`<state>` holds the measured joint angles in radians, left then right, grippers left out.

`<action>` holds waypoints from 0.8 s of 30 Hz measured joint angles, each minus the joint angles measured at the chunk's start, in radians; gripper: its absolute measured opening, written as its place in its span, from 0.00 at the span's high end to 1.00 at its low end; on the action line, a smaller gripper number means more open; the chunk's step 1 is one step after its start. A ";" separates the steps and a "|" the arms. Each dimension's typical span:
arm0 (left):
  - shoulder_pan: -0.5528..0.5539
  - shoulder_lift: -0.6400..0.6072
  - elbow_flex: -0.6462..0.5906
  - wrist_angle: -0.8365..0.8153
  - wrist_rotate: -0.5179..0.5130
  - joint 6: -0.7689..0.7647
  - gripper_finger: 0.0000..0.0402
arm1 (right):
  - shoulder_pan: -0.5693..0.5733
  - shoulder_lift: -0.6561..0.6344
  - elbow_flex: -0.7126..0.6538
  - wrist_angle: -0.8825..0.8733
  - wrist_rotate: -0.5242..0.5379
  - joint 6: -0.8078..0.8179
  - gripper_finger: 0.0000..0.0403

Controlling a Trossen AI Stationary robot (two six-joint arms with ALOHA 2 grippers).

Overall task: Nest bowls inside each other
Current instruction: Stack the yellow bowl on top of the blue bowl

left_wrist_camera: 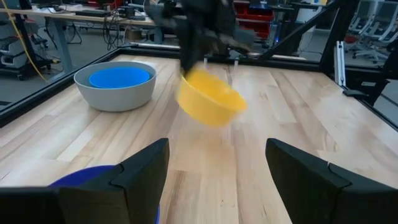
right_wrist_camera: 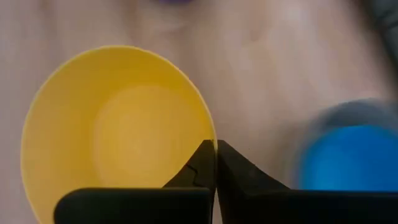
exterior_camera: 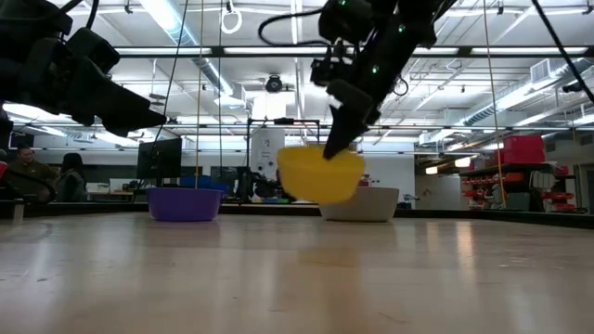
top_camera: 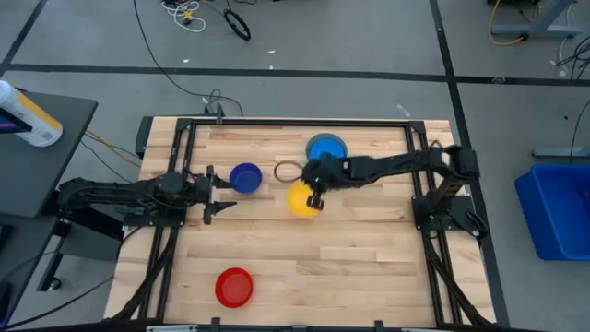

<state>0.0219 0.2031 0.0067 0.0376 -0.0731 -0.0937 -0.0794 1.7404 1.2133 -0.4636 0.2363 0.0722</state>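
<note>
My right gripper is going to let go of the yellow bowl, now hanging above the table's middle, inside the light blue bowl (top_camera: 327, 154) (right_wrist_camera: 367, 168) that sits in the grey bowl.
My right gripper (right_wrist_camera: 216, 146) is shut on a yellow bowl (top_camera: 300, 200), which hangs above the middle of the table (top_camera: 369, 249). Behind it, toward the far edge, a grey bowl (left_wrist_camera: 118, 93) rests on its base with a light blue bowl (top_camera: 325, 148) nested inside it. A dark blue bowl (top_camera: 245, 177) sits just in front of my left gripper (top_camera: 218, 194), which stands open and raised at the left, touching nothing. A red bowl (top_camera: 234, 287) sits near the front edge. My right gripper pinches the yellow bowl's rim (right_wrist_camera: 210, 127) on the side nearest the arm, one finger inside the bowl and one outside. The fingers (exterior_camera: 336, 139) slant down from the table's right side. The bowl (exterior_camera: 320, 174) hangs tilted below them, clear of the table.
A thin loop of my right arm's cable hangs above the wood between the dark blue bowl and the grey one. A black frame (top_camera: 184, 129) borders the tabletop. Bare wood spreads across the near right part of the table.
</note>
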 joint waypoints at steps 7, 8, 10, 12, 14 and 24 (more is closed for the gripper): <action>0.000 0.000 0.000 0.002 -0.005 0.000 0.32 | -0.143 -0.106 0.008 -0.040 0.156 -0.093 1.00; 0.000 0.000 0.000 0.003 -0.005 0.000 0.32 | -0.175 -0.108 0.008 -0.043 0.156 -0.100 1.00; 0.000 0.000 0.000 0.003 -0.006 0.000 0.32 | -0.234 -0.108 0.008 -0.054 0.156 -0.125 1.00; 0.000 0.000 0.000 0.003 -0.006 0.000 0.32 | -0.293 -0.106 0.008 -0.055 0.156 -0.147 1.00; 0.000 0.000 0.000 0.003 -0.006 0.000 0.32 | -0.349 -0.105 0.008 -0.059 0.133 -0.161 1.00; 0.000 0.000 0.000 0.003 -0.006 0.000 0.32 | -0.490 -0.104 -0.054 -0.044 -0.064 -0.151 1.00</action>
<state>0.0219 0.2031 0.0067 0.0410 -0.0788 -0.0940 -0.5692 1.6363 1.1589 -0.5075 0.1722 -0.0788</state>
